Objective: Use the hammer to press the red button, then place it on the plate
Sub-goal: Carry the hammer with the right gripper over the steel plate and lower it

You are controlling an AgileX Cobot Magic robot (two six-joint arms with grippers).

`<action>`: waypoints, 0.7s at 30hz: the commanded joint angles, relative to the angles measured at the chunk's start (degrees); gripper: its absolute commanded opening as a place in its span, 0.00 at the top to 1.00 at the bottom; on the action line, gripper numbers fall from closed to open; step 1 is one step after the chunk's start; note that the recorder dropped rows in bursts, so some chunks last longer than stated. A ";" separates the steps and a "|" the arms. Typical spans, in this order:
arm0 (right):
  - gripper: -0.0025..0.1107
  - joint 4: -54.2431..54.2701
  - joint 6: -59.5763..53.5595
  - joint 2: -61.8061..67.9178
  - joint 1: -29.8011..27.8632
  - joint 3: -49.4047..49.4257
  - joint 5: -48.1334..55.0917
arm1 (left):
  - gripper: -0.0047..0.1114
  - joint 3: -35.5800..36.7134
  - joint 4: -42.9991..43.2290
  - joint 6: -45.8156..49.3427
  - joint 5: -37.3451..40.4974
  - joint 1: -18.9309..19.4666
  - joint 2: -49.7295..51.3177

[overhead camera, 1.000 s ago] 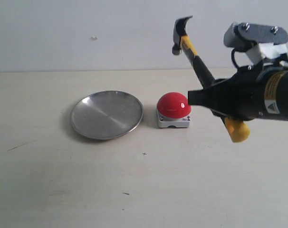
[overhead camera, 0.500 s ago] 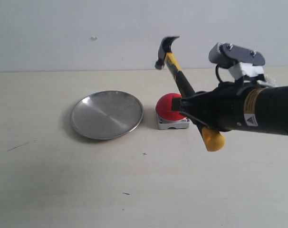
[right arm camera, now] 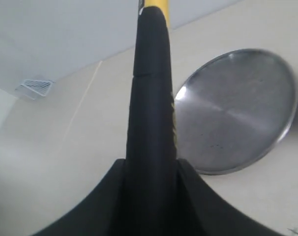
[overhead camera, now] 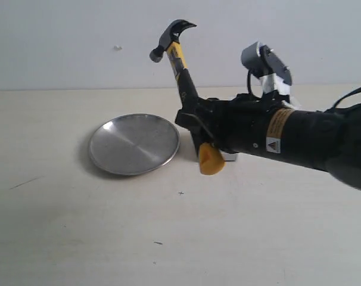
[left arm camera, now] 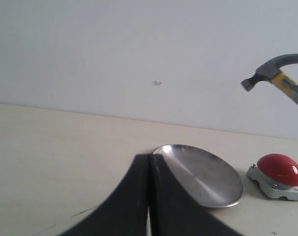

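Next, I let go of the hammer with my right gripper across the middle of the silver plate (overhead camera: 125, 146) (right arm camera: 231, 107), with the hammer's yellow butt over the plate's near rim.
My right gripper (overhead camera: 194, 122) is shut on the black middle of the hammer (overhead camera: 181, 71) handle. The hammer stands nearly upright, its dark head up near the wall and its yellow butt (overhead camera: 209, 160) low above the table. The right arm covers the red button in the exterior view; the left wrist view shows the red button (left arm camera: 279, 168) on its grey base beside the silver plate (left arm camera: 203, 172). The plate (overhead camera: 127, 146) lies empty just left of the gripper. In the right wrist view the hammer handle (right arm camera: 151, 98) runs up between my right gripper (right arm camera: 151, 167) fingers, with the plate (right arm camera: 232, 108) beyond. My left gripper (left arm camera: 150, 164) is shut and empty, back from the plate.
A plain light wall rises behind the table's far edge (overhead camera: 79, 89). A small white mesh object (right arm camera: 36, 87) sits off at the wall in the right wrist view. Bare tabletop (overhead camera: 168, 238) spreads in front of the plate and the arm.
The right arm has swung left with the hammer, from right of the button to in front of it, hiding the button in the exterior view. The hammer head rose and moved toward the plate.
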 commanded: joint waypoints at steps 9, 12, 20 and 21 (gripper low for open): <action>0.98 -6.59 21.01 29.98 -0.24 -19.78 -29.38 | 0.96 0.04 -0.37 -0.32 -0.34 -0.05 -0.35; 0.98 -6.59 23.31 34.40 -0.24 -23.25 -29.69 | 0.96 0.04 -0.37 -0.32 -0.34 -0.05 -0.35; 0.98 -6.48 28.94 40.99 -0.24 -27.82 -29.55 | 0.96 0.04 -0.37 -0.32 -0.34 -0.05 -0.35; 0.98 -6.07 29.61 41.31 -0.24 -27.82 -29.64 | 0.96 0.04 -0.37 -0.32 -0.34 -0.05 -0.35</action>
